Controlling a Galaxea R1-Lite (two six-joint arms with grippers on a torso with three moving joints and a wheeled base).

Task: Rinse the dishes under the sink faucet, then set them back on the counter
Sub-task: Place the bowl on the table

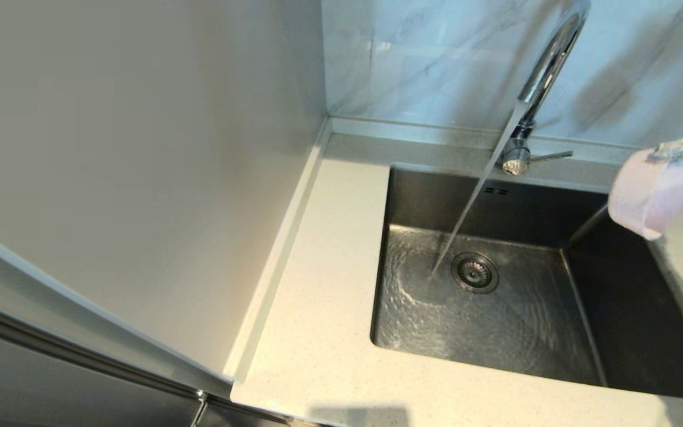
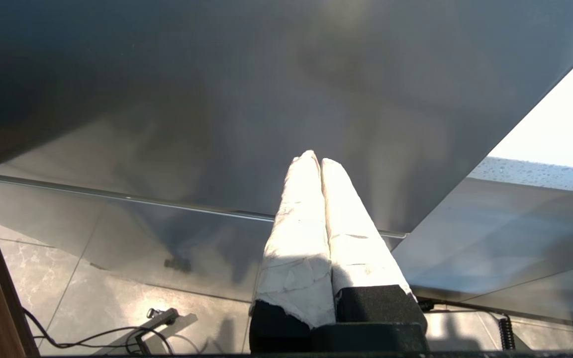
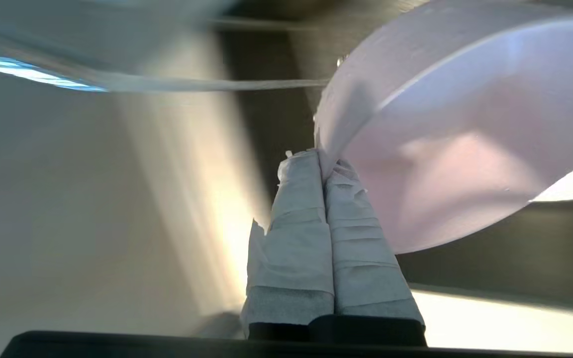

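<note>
My right gripper is going to release the pale pink bowl, now hanging tilted above the sink's edge, once it gets to the part of the counter across the sink from the tall panel.
My right gripper [image 3: 322,164] is shut on the rim of the pale pink bowl [image 3: 465,149], one of the dishes. In the head view the bowl [image 1: 650,193] hangs tilted on its side at the far right, above the sink's right edge, held by the right gripper [image 1: 670,151]. Water streams from the chrome faucet [image 1: 546,71] into the steel sink [image 1: 620,314], landing left of the drain strainer [image 1: 475,273]. The bowl is to the right of the stream, apart from it. The plate is out of view. My left gripper [image 2: 315,161] is shut on nothing, parked low beside a grey cabinet.
The speckled counter [image 1: 318,308] runs along the sink's left and front. A tall pale panel [image 1: 140,178] stands on the left. The faucet lever [image 1: 552,156] points right. Marble-veined wall tiles [image 1: 436,59] back the counter. Cables [image 2: 102,333] lie on the floor.
</note>
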